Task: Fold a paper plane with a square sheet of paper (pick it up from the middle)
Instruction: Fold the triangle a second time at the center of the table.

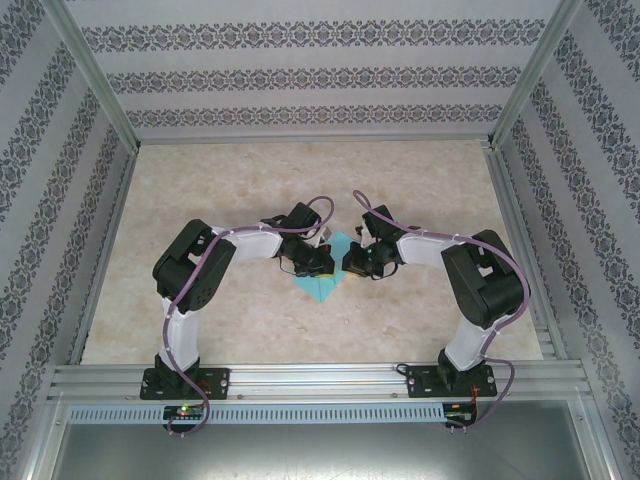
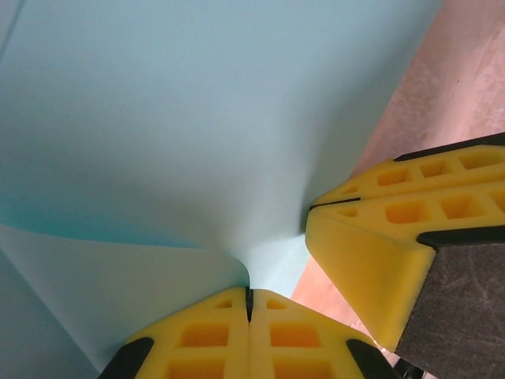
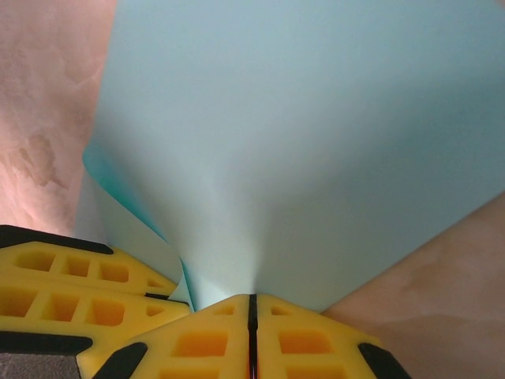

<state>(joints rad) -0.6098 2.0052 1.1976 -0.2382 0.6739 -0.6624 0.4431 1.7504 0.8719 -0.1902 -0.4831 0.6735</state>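
Note:
The sheet curls up at my left gripper's fingers, close to my right gripper, so next my left gripper needs to open and let go of the sheet's lower flap point(image 2: 170, 276), then press it down with closed fingers.
The turquoise square sheet of paper point(image 1: 326, 286) lies at the table's middle, between the two wrists. My left gripper point(image 1: 320, 262) and right gripper point(image 1: 350, 262) meet over it, nearly tip to tip. In the left wrist view the left gripper point(image 2: 249, 294) is shut on a pinched ridge of the sheet point(image 2: 197, 118), and the right gripper's yellow fingers point(image 2: 379, 229) stand close at the right. In the right wrist view the right gripper point(image 3: 252, 298) is shut on the sheet point(image 3: 316, 142), which bulges upward, with the left gripper's fingers point(image 3: 79, 276) beside it. The paper plane is out of view.
The beige marbled table point(image 1: 250, 180) stretches around the paper on all sides. Patterned walls and aluminium frame posts point(image 1: 95, 80) enclose it left, right and behind. An aluminium rail point(image 1: 320, 380) with both arm bases runs along the near edge.

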